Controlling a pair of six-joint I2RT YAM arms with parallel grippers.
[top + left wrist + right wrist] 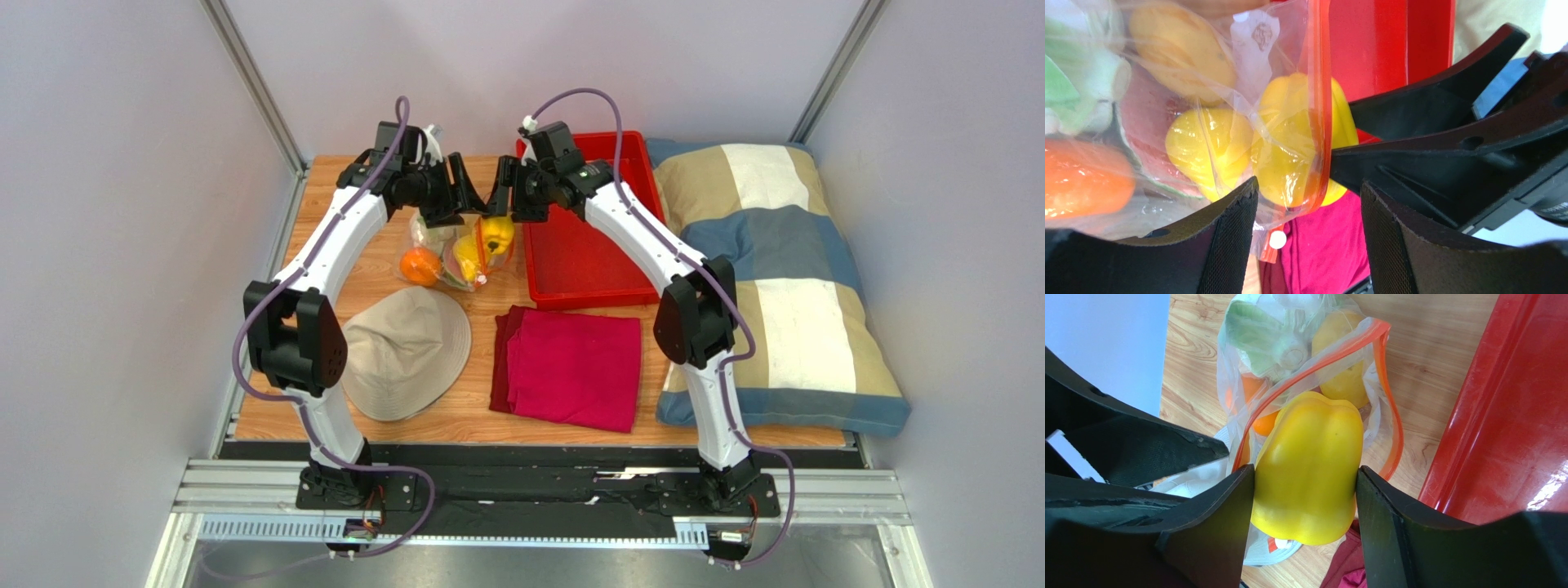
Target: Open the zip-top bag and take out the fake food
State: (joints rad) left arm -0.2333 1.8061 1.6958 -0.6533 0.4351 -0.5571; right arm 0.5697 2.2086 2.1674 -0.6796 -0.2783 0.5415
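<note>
I should use my right gripper to set the yellow bell pepper down and let it go on the front half of the red tray's bottom [588,246].
The zip-top bag [444,251] lies on the table at the back with its orange-red zip strip [1387,404] parted. My right gripper [1305,470] is shut on the yellow bell pepper [1309,435], which sits at the bag's mouth and partly outside it. Inside the bag are an orange [1261,421], a yellow fruit [1341,352] and a cauliflower [1266,331]. My left gripper [1308,187] is open. The bag's lower corner and zip strip [1322,92] hang between its fingers, next to the left finger [1229,239]. A watermelon slice [1146,116] shows through the plastic.
A red tray [589,245] stands right of the bag, close to the right gripper [505,202]. A beige hat [405,349] and a folded red cloth [570,361] lie nearer the front. A checked pillow [773,270] fills the right side.
</note>
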